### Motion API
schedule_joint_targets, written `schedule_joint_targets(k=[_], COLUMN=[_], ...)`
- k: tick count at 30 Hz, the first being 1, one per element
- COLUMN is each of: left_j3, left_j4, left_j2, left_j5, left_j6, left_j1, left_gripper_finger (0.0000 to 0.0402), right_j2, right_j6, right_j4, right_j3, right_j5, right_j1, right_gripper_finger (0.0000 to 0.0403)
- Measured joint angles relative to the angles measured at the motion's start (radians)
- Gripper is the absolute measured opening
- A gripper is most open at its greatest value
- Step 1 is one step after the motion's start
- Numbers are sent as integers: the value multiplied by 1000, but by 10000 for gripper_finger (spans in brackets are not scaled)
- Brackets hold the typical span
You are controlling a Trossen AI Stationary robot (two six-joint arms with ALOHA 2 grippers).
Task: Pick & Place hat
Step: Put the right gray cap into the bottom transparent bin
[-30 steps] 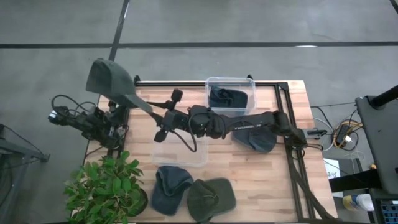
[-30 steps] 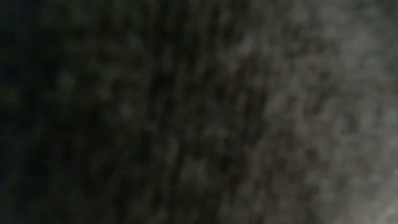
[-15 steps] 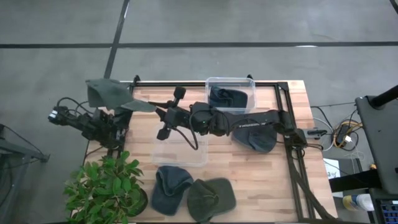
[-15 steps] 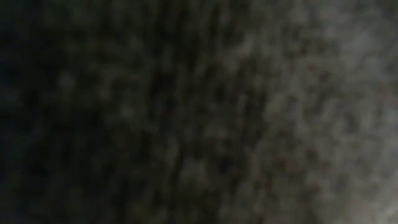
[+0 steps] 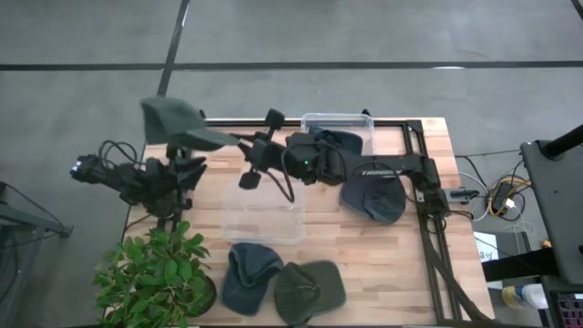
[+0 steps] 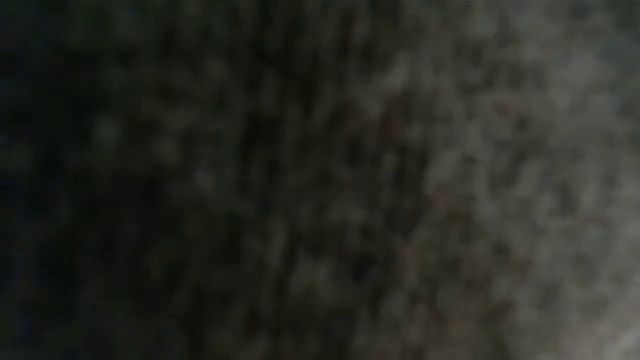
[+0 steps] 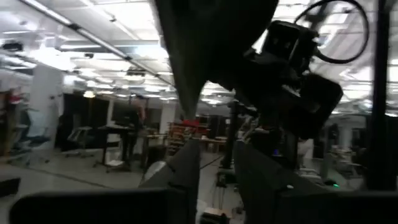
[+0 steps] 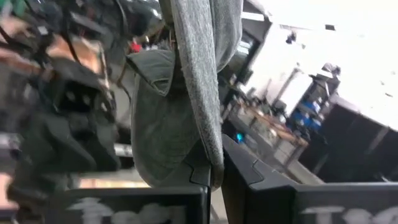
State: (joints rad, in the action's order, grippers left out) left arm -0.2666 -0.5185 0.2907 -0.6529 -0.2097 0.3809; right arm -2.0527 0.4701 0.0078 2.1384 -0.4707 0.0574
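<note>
Next, I release the grey-green hat from my right gripper inside the clear bin in the middle of the table (image 5: 268, 219), behind the two hats near the front edge.
A grey-green hat (image 5: 178, 123) hangs in the air over the table's far left corner, and my right gripper (image 5: 239, 143) is shut on it. The same hat fills the top of the right wrist view (image 8: 186, 81). In the left wrist view it shows as a dark shape (image 7: 211, 37). My left gripper (image 7: 217, 168) stands open just below and nearer than the hat (image 5: 189, 166), with nothing between its fingers. The low view shows only dark cloth close to the lens. My right gripper pinches the hat's edge nearest the table's middle (image 8: 214, 155) between its two fingers; it looks like a fold of cloth there. The fingers come in about level from the table's right side. The hat is lifted clear, its crown (image 5: 168, 117) stretching away toward the left.
A clear bin (image 5: 363, 118) at the far edge holds a dark hat. Another clear bin (image 5: 264, 219) stands mid-table. A blue-grey hat (image 5: 373, 200) lies at the right, two more hats (image 5: 248, 273) (image 5: 310, 292) near the front edge, and a potted plant (image 5: 155, 278) at the near left.
My right gripper has moved up and toward the far edge with the hat's edge in its hold. The hat has swung along with that gripper, still hanging just over my left gripper.
</note>
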Motion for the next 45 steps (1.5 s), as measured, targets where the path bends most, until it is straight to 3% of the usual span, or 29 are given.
schedule_joint_targets(k=[7,12,18,25,33,39,45], left_j3=[-9,-8,-8,-8,-53,-80,-89], left_j4=[166,270,319,310,309,309,309], left_j2=[-7,-7,-8,-10,-15,-15,-15], left_j5=[-119,-152,-157,-189,-331,-336,-336], left_j6=[-52,-42,-42,-137,-207,-228,-228], left_j1=[0,0,1,1,1,1,1], left_gripper_finger=[142,142,142,142,142,142,142], right_j2=[96,188,281,294,236,182,129], right_j6=[-109,-333,-670,-850,-994,-1069,-1132], right_j4=[-212,-476,-802,-1034,-1110,-1104,-1112], right_j3=[0,0,1,0,-22,-24,-26], right_j5=[3,7,226,316,480,621,644], right_j1=[-25,-58,-120,-129,-121,-104,-79], right_gripper_finger=[9,9,9,11,12,12,12])
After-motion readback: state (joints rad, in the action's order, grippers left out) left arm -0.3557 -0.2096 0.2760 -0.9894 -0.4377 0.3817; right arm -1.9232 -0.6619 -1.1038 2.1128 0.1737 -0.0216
